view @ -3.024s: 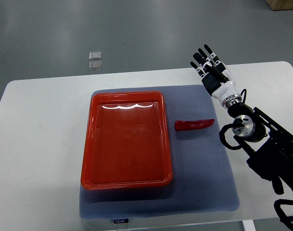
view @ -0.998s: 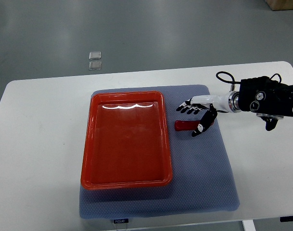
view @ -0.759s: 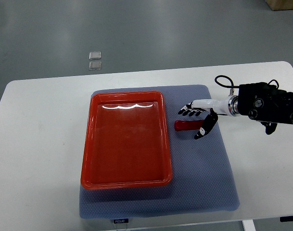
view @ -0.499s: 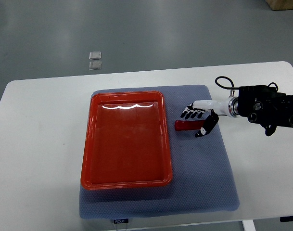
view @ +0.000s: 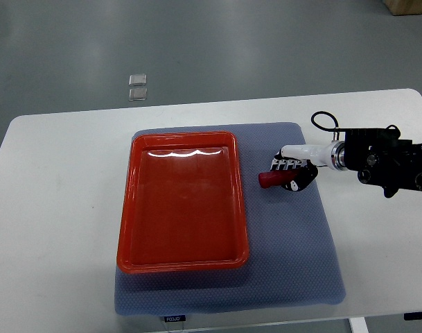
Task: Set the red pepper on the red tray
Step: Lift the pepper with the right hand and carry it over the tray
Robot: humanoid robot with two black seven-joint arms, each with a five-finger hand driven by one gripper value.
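Observation:
My right gripper will put the red pepper down inside the red tray (view: 188,176), just below the white streak of glare.
The red pepper (view: 268,180) lies on the grey mat just right of the red tray (view: 181,200), and only its left end shows. My right hand (view: 291,173) reaches in from the right edge and has its fingers and thumb curled around the pepper's right part. The tray is empty and sits on the left half of the mat. The left arm is out of view.
A grey-blue mat (view: 294,263) covers the middle of the white table (view: 58,208). My right forearm (view: 387,161) with a looped cable lies over the table's right side. Two small clear squares (view: 136,87) lie on the floor beyond the table.
My right hand came down from the back right to the pepper and its fingers closed around it. The pepper has shifted slightly to the right.

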